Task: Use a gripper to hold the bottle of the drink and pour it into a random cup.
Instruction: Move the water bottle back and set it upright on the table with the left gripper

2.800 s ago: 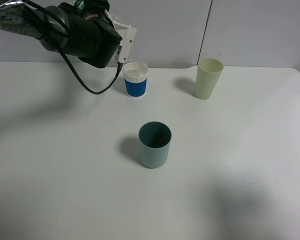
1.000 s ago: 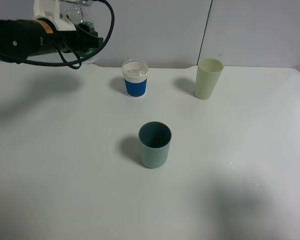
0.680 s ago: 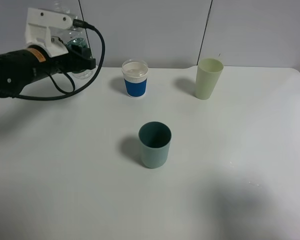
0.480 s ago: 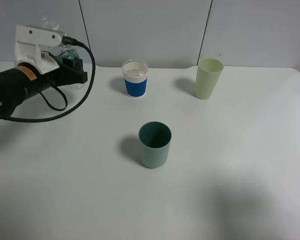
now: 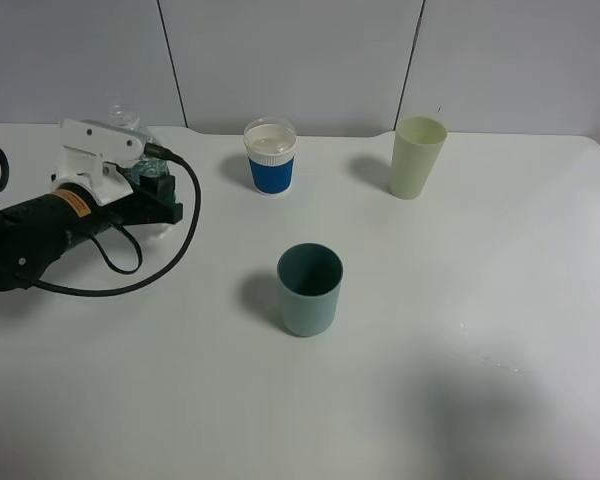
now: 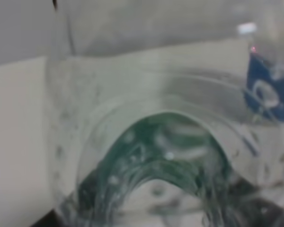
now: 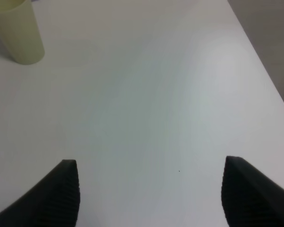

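Note:
Next, my left gripper puts the bottle of the drink down on the white table (image 5: 166, 234) near the blue-banded cup.
My left gripper (image 5: 152, 196), a black arm end with a white boxy head, is low over the table's left side and shut on the bottle of the drink (image 5: 143, 186). The bottle is clear with a dark green label and stands about upright; I cannot tell if its base touches the table. In the left wrist view the bottle (image 6: 156, 142) fills the frame. The cup (image 5: 271, 158), white with a blue band, stands at the back centre, apart from the bottle and to its right; it also shows in the left wrist view (image 6: 270, 90). My right gripper (image 7: 149, 194) is open and empty above bare table.
A dark teal cup (image 5: 309, 290) stands in the middle of the white table (image 5: 460, 300). A tall pale green cup (image 5: 417, 157) stands at the back right and also shows in the right wrist view (image 7: 16, 30). A black cable (image 5: 170, 262) loops from the left arm.
My left arm has swung left, away from the blue-banded cup, and come down to table height with the bottle in its grip. The cups have not moved.

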{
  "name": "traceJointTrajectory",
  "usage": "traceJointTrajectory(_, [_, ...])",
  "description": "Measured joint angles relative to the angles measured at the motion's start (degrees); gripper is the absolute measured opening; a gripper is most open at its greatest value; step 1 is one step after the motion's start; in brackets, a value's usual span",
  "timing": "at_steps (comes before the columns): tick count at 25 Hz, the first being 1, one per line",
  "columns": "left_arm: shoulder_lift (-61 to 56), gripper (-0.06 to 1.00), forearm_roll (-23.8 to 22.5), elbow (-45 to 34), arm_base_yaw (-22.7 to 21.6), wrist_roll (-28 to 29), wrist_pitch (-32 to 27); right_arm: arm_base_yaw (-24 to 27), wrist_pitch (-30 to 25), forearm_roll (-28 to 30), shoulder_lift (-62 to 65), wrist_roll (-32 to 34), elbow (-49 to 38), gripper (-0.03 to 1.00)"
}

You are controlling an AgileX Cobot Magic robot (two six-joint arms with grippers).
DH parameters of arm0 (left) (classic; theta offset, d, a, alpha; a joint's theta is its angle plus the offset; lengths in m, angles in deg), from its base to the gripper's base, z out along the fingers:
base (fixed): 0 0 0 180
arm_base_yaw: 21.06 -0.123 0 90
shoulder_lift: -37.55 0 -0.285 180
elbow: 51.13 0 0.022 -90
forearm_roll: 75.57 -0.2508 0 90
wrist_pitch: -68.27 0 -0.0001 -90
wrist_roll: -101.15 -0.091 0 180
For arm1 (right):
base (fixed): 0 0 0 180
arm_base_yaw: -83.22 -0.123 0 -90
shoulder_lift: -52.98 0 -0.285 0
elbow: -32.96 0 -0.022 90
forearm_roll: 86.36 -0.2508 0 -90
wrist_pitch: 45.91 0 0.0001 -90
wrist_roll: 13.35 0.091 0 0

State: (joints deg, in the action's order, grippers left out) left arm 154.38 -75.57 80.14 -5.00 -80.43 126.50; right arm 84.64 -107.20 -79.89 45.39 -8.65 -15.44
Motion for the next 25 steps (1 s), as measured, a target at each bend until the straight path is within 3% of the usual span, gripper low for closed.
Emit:
traceJointTrajectory(5, [5.15, 0.43, -0.50, 0.05, 0.00, 0.00, 5.09, 0.00, 0.00, 0.00, 0.00, 0.00, 0.00, 0.63])
traceJointTrajectory(12, [8.05, 0.43, -1.30, 0.05, -0.01, 0.00, 7.70, 0.00, 0.00, 0.00, 0.00, 0.00, 0.00, 0.63])
traceJointTrajectory(25, [8.22, 0.43, -2.19, 0.05, -0.01, 0.00, 8.27, 0.00, 0.00, 0.00, 0.00, 0.00, 0.00, 0.63])
